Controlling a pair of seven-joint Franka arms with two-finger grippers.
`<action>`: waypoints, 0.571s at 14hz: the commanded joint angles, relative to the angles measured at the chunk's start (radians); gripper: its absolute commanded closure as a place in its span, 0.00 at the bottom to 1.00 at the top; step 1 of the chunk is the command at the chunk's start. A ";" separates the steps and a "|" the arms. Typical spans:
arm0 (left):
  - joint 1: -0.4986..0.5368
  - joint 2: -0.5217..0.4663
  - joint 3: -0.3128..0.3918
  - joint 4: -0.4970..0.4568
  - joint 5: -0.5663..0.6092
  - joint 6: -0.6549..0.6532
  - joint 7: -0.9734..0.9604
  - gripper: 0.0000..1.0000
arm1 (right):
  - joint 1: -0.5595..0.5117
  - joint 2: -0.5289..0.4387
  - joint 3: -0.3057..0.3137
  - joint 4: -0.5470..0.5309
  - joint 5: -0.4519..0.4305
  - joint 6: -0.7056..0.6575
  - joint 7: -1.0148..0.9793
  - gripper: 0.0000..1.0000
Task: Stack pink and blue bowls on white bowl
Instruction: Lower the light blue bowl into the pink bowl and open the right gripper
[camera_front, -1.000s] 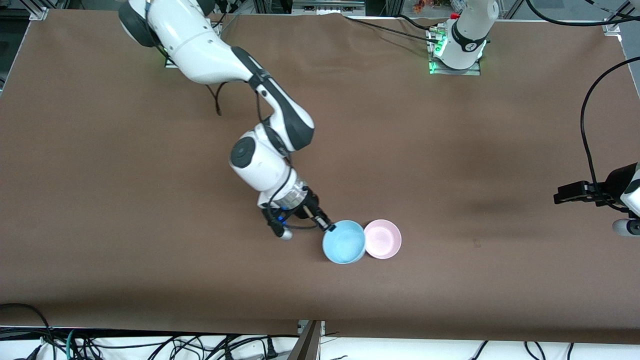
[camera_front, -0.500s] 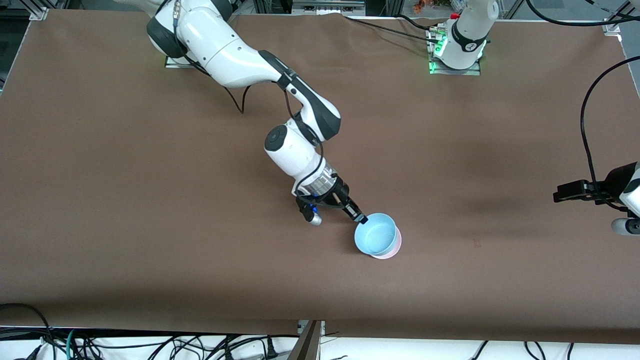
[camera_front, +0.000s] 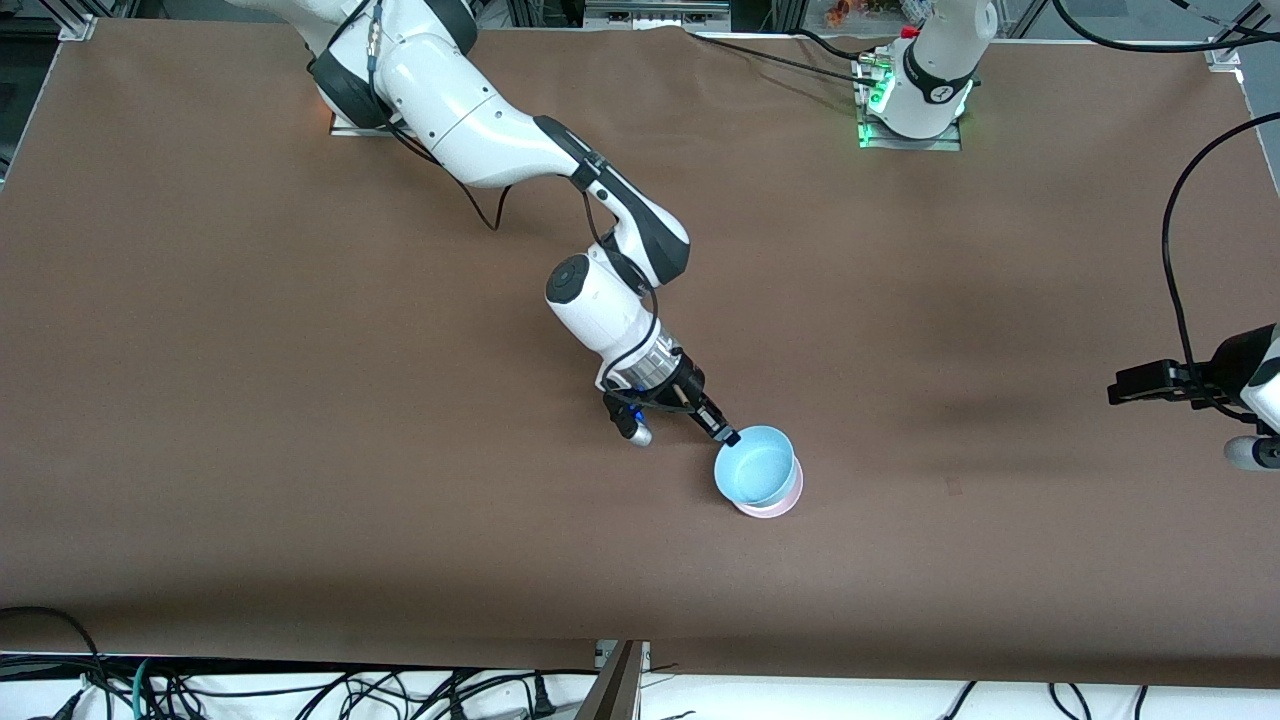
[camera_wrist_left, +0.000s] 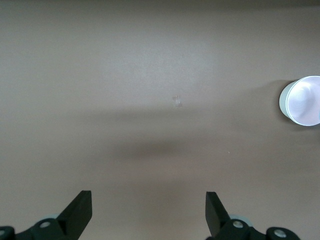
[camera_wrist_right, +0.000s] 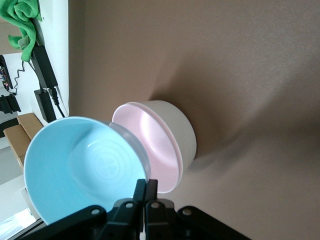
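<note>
The light blue bowl will go down from my right gripper inside the pink bowl (camera_front: 763, 478) (camera_wrist_right: 150, 146), on top of the white bowl.
My right gripper (camera_front: 730, 438) is shut on the rim of the light blue bowl (camera_front: 757, 467) and holds it tilted just over the pink bowl (camera_front: 778, 508). In the right wrist view my right gripper (camera_wrist_right: 148, 187) pinches the blue bowl's (camera_wrist_right: 80, 165) rim. The pink bowl (camera_wrist_right: 155, 145) stands on the table. In the front view the pink bowl is partly hidden under the blue one. My left gripper (camera_front: 1125, 385) waits open and empty over the left arm's end of the table (camera_wrist_left: 149, 197). The pink bowl shows small at the right edge of the left wrist view (camera_wrist_left: 301, 101).
The brown table (camera_front: 300, 400) is bare around the bowls. Cables (camera_front: 300, 690) hang along the edge nearest the front camera. A green cloth (camera_wrist_right: 20, 20) and a power adapter (camera_wrist_right: 44, 62) lie off the table.
My right gripper has carried the blue bowl from beside the pink bowl to over it, toward the left arm's end. The left arm has not moved.
</note>
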 joint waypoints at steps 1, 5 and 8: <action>0.003 -0.029 0.007 -0.027 -0.003 -0.007 0.018 0.00 | 0.013 0.041 -0.007 0.052 0.004 0.024 -0.009 1.00; 0.003 -0.029 0.007 -0.027 -0.002 -0.005 0.018 0.00 | 0.017 0.050 -0.007 0.052 0.003 0.040 -0.015 1.00; 0.003 -0.029 0.008 -0.027 -0.003 -0.005 0.019 0.00 | 0.017 0.050 -0.008 0.052 0.001 0.040 -0.015 1.00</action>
